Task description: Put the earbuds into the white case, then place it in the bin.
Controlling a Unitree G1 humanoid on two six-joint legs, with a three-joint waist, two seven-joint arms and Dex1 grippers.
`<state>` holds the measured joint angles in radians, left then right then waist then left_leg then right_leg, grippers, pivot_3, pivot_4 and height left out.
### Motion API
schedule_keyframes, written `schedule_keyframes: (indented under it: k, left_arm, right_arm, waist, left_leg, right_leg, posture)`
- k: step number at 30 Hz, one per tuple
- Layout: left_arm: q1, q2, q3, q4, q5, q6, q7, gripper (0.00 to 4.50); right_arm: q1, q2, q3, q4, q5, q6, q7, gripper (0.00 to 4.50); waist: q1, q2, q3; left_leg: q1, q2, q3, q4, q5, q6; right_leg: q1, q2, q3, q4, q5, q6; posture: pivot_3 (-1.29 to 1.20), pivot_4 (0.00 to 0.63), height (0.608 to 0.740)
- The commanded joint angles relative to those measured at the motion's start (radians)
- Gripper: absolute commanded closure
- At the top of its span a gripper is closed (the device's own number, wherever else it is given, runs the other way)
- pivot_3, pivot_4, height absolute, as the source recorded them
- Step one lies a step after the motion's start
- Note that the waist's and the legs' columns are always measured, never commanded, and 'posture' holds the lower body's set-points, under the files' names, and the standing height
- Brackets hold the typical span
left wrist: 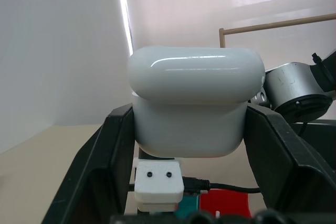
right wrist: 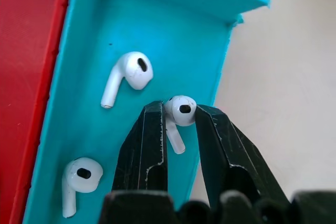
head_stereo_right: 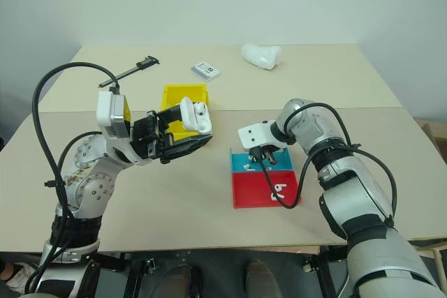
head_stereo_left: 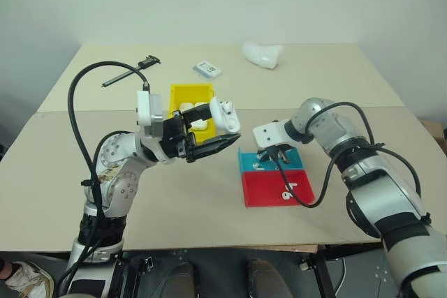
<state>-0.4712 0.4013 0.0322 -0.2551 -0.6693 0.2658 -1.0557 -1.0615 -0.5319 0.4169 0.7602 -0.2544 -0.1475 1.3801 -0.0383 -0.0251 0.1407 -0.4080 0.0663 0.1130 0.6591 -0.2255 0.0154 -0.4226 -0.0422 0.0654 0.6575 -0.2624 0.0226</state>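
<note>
The robot's right gripper needs to release the earbud inside the open white case [head_stereo_left: 228, 109] that the left gripper holds above the table.
My left gripper [head_stereo_left: 218, 130] is shut on the white case [left wrist: 195, 103], held above the table in front of the yellow bin [head_stereo_left: 188, 93]; its lid looks raised. My right gripper [right wrist: 178, 116] points down over the blue tray [right wrist: 173, 35] and pinches one earbud [right wrist: 182, 108] by its head, just above the tray floor near a wall. Two more earbuds [right wrist: 131, 72] lie loose in that tray. Two more earbuds lie in the red tray [head_stereo_left: 269, 197].
White cases [head_stereo_left: 194, 113] sit inside the bin. At the table's far side are a lumpy white object [head_stereo_left: 263, 54], a printed white card [head_stereo_left: 207, 69] and a black tool [head_stereo_left: 133, 71]. The red tray adjoins the blue one on the near side.
</note>
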Motion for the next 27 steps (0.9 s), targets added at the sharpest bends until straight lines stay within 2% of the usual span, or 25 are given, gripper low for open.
schedule_keyframes:
  k: [1, 7, 9, 11, 13, 16, 20, 27]
  left_arm:
    - [-0.017, -0.002, 0.001, -0.028, -0.015, -0.011, -0.001, 1.72]
    - [-0.043, -0.013, -0.011, 0.008, -0.019, -0.011, -0.021, 1.72]
    - [-0.054, -0.015, -0.016, 0.024, -0.018, -0.01, -0.033, 1.72]
    - [-0.064, -0.019, -0.02, 0.034, -0.017, -0.009, -0.039, 1.72]
    - [-0.072, -0.025, -0.026, 0.043, -0.018, -0.005, -0.044, 1.72]
    - [-0.082, -0.031, -0.036, 0.05, -0.019, -0.001, -0.053, 1.72]
    - [-0.094, -0.039, -0.041, 0.057, -0.017, 0.002, -0.057, 1.72]
    - [-0.095, -0.039, -0.04, 0.058, -0.022, 0.005, -0.059, 1.72]
  right_arm:
    - [0.036, -0.076, -0.197, -0.236, 0.16, 0.224, -0.027, 3.89]
    - [0.299, -0.132, -0.622, -0.806, 0.723, 0.834, -0.061, 3.89]
    - [0.336, -0.113, -0.741, -0.948, 0.93, 1.024, -0.153, 3.89]
    - [0.356, -0.089, -0.81, -1.053, 1.086, 1.132, -0.251, 3.89]
    - [0.374, -0.052, -0.834, -1.157, 1.21, 1.185, -0.362, 3.89]
    - [0.396, -0.005, -0.798, -1.269, 1.301, 1.223, -0.511, 3.89]
    - [0.426, 0.008, -0.71, -1.324, 1.301, 1.2, -0.606, 3.89]
    - [0.418, -0.007, -0.654, -1.292, 1.297, 1.158, -0.669, 3.89]
  waist:
    - [0.007, 0.0, 0.0]
    - [0.031, 0.0, 0.0]
    - [0.031, 0.0, 0.0]
    - [0.023, 0.0, 0.0]
    - [0.017, 0.0, 0.0]
    - [0.011, 0.0, 0.0]
    - [0.013, 0.0, 0.0]
    - [0.02, 0.0, 0.0]
  left_leg:
    - [0.0, 0.0, 0.0, 0.0, 0.0, 0.0]
    - [0.0, 0.0, -0.001, 0.0, 0.0, 0.0]
    - [-0.001, 0.0, -0.001, 0.0, 0.0, 0.0]
    - [0.0, 0.0, -0.001, 0.0, 0.0, 0.0]
    - [0.002, 0.0, -0.002, 0.0, 0.0, 0.0]
    - [0.002, 0.001, -0.003, -0.001, 0.0, 0.0]
    - [0.0, -0.001, -0.003, -0.001, 0.0, 0.0]
    - [-0.001, -0.001, -0.003, -0.001, 0.0, 0.0]
  right_leg:
    - [0.0, 0.0, 0.0, 0.0, 0.0, 0.0]
    - [0.002, 0.0, -0.003, -0.002, 0.0, 0.0]
    - [0.001, 0.0, -0.002, -0.001, 0.0, 0.0]
    - [0.001, -0.001, -0.001, -0.001, 0.0, 0.0]
    - [0.002, 0.001, 0.0, -0.001, 0.0, 0.0]
    - [0.002, 0.002, 0.0, -0.001, 0.0, 0.0]
    - [0.001, 0.001, 0.0, -0.002, 0.0, 0.001]
    - [0.001, 0.001, 0.0, -0.003, 0.0, 0.001]
  posture:
    - [0.0, 0.15, 0.74]
    - [0.0, 0.15, 0.74]
    - [0.0, 0.15, 0.74]
    - [0.0, 0.15, 0.74]
    - [0.0, 0.15, 0.74]
    - [0.0, 0.15, 0.74]
    - [0.0, 0.15, 0.74]
    - [0.0, 0.15, 0.74]
